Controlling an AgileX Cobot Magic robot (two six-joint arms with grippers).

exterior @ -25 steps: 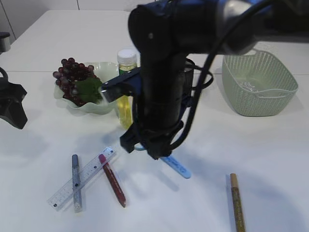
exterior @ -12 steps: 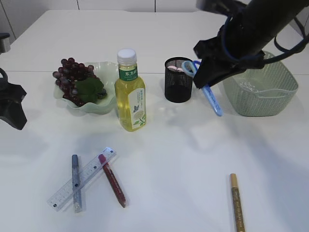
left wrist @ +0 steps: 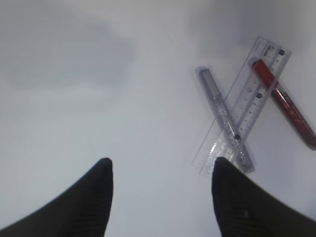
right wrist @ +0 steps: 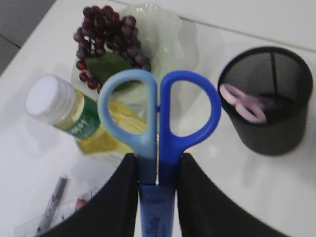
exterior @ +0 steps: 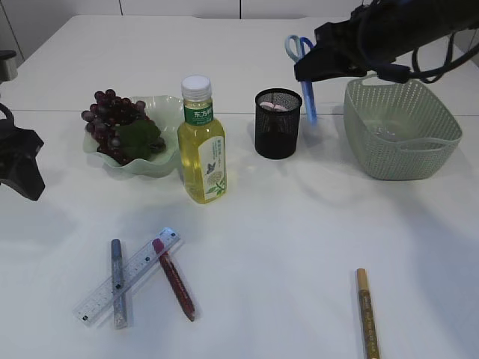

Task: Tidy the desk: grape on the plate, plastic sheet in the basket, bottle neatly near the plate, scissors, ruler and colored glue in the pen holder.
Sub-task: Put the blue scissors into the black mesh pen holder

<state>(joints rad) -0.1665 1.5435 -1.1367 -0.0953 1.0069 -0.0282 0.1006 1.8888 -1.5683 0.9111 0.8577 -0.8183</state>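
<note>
The blue scissors, now upright in the air by the holder, will be let go by my right gripper beside the pink scissors inside the black mesh pen holder [exterior: 281, 102] [right wrist: 265, 97].
My right gripper [exterior: 310, 69] [right wrist: 157, 170] is shut on the blue scissors [exterior: 305, 78] [right wrist: 158, 123] and holds them nearly upright in the air, just right of and above the black mesh pen holder [exterior: 278, 124] [right wrist: 266, 98], which has pink scissors inside. My left gripper [exterior: 19, 168] [left wrist: 160, 170] is open and empty at the left table edge, hovering left of the clear ruler [exterior: 127, 275] [left wrist: 242, 106], grey glue pen [exterior: 117, 283] [left wrist: 222, 116] and red glue pen [exterior: 174, 279] [left wrist: 286, 103]. Grapes [exterior: 116, 123] [right wrist: 106, 37] lie on the green plate [exterior: 161, 108]. The bottle [exterior: 200, 142] [right wrist: 74, 118] stands beside it.
A green basket [exterior: 400, 127] stands at the back right; something clear seems to lie in it. A gold glue pen [exterior: 366, 310] lies at the front right. The right arm reaches in from the upper right.
My right gripper has lifted the blue scissors from the table's front middle and carried them back and right to beside the pen holder, turning them upright. The left arm has barely moved.
</note>
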